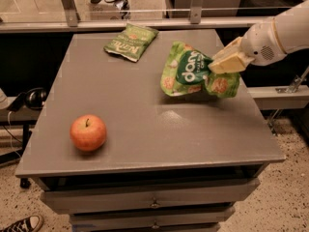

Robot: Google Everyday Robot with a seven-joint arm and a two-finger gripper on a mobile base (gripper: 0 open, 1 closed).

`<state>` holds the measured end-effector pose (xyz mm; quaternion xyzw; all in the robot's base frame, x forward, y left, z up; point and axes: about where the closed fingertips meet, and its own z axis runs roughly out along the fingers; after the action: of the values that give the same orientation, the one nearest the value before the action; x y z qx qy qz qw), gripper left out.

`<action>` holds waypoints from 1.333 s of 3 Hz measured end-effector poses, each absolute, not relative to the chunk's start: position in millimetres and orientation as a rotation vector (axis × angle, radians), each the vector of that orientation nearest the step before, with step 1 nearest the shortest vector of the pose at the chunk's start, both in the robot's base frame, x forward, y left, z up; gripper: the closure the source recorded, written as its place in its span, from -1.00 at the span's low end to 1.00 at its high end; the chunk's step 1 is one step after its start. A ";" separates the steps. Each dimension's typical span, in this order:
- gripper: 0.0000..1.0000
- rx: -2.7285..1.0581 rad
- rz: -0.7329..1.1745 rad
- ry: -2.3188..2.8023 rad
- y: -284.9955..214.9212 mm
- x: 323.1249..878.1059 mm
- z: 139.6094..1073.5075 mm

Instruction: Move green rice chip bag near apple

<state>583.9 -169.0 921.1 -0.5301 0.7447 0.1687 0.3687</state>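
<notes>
My gripper should release the green rice chip bag on the grey table (89, 94) behind the red-orange apple.
The green rice chip bag (190, 72) is light green with a dark oval logo and hangs lifted above the right side of the grey table (145, 124). My gripper (219, 64) comes in from the right on a white arm and is shut on the bag's right edge. The red-orange apple (88, 132) sits on the table near the front left corner, well apart from the bag.
A smaller, darker green chip bag (131, 41) lies flat at the table's back, left of centre. Drawers run under the table front. A glass railing stands behind the table. Headphones (31, 98) and a sneaker (19, 224) are at the left.
</notes>
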 end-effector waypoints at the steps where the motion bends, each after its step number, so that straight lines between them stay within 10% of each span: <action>1: 1.00 -1.295 0.472 1.887 -136.5 588.4 943.9; 4: 1.00 -1.272 0.696 1.784 -24.1 562.0 961.8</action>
<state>562.0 -24.1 961.8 -0.5047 0.7082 0.2765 0.4090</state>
